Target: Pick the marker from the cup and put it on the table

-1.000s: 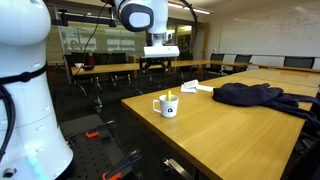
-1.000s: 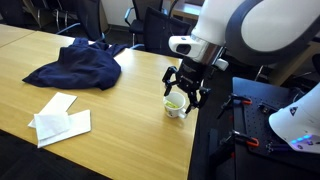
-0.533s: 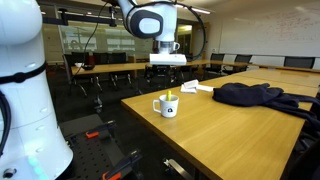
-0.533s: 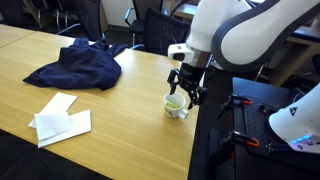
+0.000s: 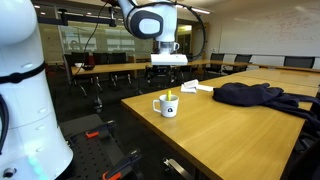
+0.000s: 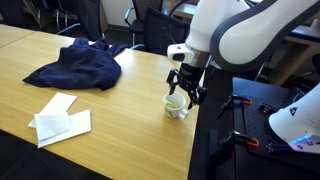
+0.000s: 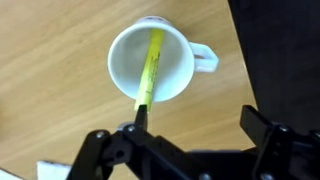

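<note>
The yellow marker sticks out above the white cup's rim, and my gripper will close on its upper end (image 5: pixel 169 92) (image 7: pixel 144 102) there.
A small white mug, the cup (image 7: pixel 150 62), stands near the edge of the light-brown wooden table (image 7: pixel 60 120). The thin yellow marker (image 7: pixel 152 65) leans inside it, its yellow tip sticking out over the rim. My gripper (image 7: pixel 195 122) hangs open above the cup, its fingers apart and empty. In one exterior view the cup (image 5: pixel 168 105) (image 6: pixel 175 105) sits at the table corner with the gripper (image 6: pixel 184 90) just above it. The marker's yellow end shows in the cup (image 5: pixel 169 97).
A dark blue garment (image 6: pixel 80 65) lies on the table (image 6: pixel 120 110), also seen in an exterior view (image 5: pixel 255 95). White papers (image 6: pixel 60 118) lie near the table's edge. The table edge drops off just beside the cup. Chairs and more tables stand behind.
The gripper has come down and turned over the cup in the first half second. Since then nothing has visibly moved.
</note>
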`<state>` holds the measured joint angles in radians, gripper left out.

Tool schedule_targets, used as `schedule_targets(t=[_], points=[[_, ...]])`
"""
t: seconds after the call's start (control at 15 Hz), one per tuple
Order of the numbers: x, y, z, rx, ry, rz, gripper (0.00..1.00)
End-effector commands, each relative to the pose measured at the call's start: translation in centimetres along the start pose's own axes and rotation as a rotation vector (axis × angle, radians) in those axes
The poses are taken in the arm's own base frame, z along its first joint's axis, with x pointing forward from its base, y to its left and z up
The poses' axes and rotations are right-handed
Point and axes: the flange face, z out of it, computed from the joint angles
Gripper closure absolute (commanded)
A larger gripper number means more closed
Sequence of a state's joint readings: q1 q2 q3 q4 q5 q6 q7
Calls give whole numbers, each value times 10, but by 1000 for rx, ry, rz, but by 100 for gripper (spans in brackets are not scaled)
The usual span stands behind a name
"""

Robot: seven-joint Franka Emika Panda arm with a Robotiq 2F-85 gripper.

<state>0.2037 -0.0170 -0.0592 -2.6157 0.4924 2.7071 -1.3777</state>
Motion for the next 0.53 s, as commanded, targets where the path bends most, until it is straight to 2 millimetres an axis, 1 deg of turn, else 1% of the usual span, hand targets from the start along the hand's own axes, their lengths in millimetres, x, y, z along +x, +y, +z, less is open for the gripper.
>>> schedule_targets(t=[0.0, 0.13, 0.2, 0.27, 0.33, 0.4, 0.47], points=[[-7, 11, 7, 24, 1, -70, 0], [-14, 19, 13, 33, -6, -79, 1], [-16, 22, 16, 43, -4, -72, 5], [-18, 25, 21, 38, -12, -55, 7], [-20, 29, 27, 34, -22, -17, 13], [-21, 32, 32, 36, -21, 3, 15], [-22, 36, 36, 44, -19, 25, 22]])
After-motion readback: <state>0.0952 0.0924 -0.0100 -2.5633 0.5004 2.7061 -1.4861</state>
